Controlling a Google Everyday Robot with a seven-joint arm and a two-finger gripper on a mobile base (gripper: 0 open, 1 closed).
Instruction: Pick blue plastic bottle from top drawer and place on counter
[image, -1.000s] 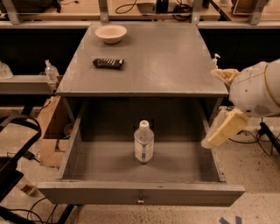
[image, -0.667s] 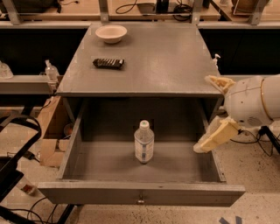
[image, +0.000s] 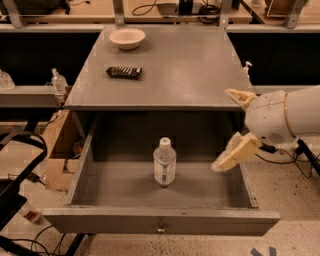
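Observation:
The middle of the body (image: 165, 166) of the plastic bottle, well below its white cap, is the next place my gripper will go to and close.
The plastic bottle (image: 164, 161), clear with a white cap and pale label, stands upright in the middle of the open top drawer (image: 80, 167). The grey counter (image: 185, 65) lies above it. My gripper (image: 233, 125) is at the right, over the drawer's right wall, well to the right of the bottle and apart from it. Its two cream fingers stand wide apart, one (image: 239, 96) at the counter's front right corner, one (image: 236, 154) lower over the drawer. It is open and holds nothing.
On the counter sit a white bowl (image: 127, 37) at the back left and a dark snack bar (image: 124, 72). A tiny pump-top bottle (image: 58, 80) stands on the left shelf. Cardboard boxes (image: 55, 150) and cables lie on the floor at left.
My gripper has moved left, from beside the drawer's right side to over its right wall, closer to the bottle. The bottle has not moved.

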